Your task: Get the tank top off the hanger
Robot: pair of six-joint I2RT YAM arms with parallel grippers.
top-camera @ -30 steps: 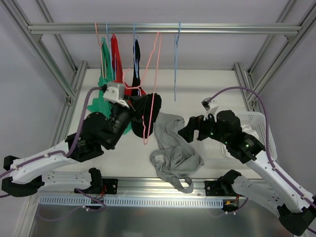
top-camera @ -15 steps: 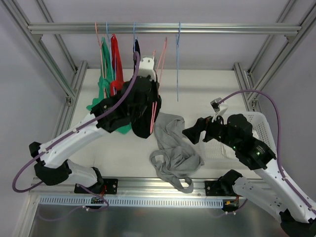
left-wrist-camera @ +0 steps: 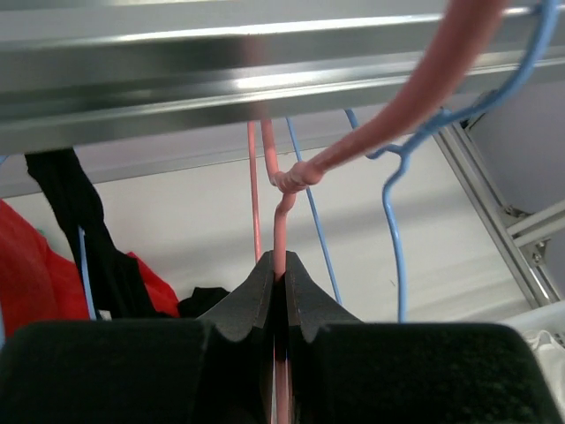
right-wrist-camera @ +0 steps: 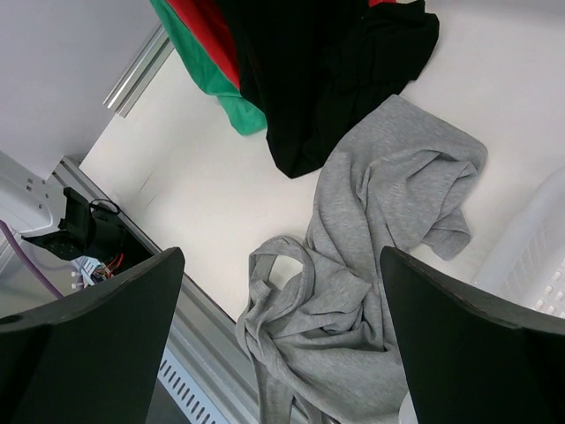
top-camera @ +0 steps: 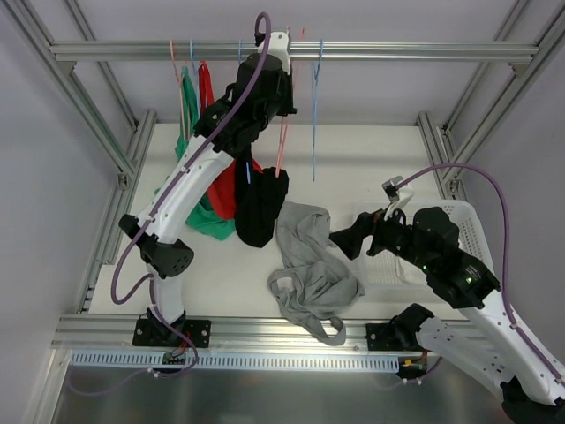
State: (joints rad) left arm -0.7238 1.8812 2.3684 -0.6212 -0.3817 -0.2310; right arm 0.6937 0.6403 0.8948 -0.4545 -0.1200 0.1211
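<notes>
I will close my right gripper on the bunched middle [top-camera: 309, 264] [right-wrist-camera: 341, 261] of the grey tank top, next to its looped strap.
The grey tank top [top-camera: 313, 265] lies crumpled on the table, off any hanger; it also shows in the right wrist view [right-wrist-camera: 380, 265]. My left gripper [top-camera: 284, 104] is raised to the top rail [top-camera: 397, 51] and is shut on the neck of a bare pink hanger [top-camera: 281, 150]. In the left wrist view the jaws [left-wrist-camera: 278, 265] pinch the pink wire [left-wrist-camera: 281, 212], and its hook [left-wrist-camera: 424, 79] sits against the rail [left-wrist-camera: 177, 79]. My right gripper [top-camera: 346, 240] is open and empty, hovering above the tank top's right side [right-wrist-camera: 278, 265].
A black garment [top-camera: 261, 208], a red one [top-camera: 221, 190] and a green one [top-camera: 207, 221] hang from the rail down to the table. An empty blue hanger [top-camera: 315, 115] hangs right of the pink one. A white basket [top-camera: 459, 230] stands at the right.
My left arm has swung across to the rail, carrying the pink hanger with it. The right arm has shifted only slightly. The grey tank top has not moved.
</notes>
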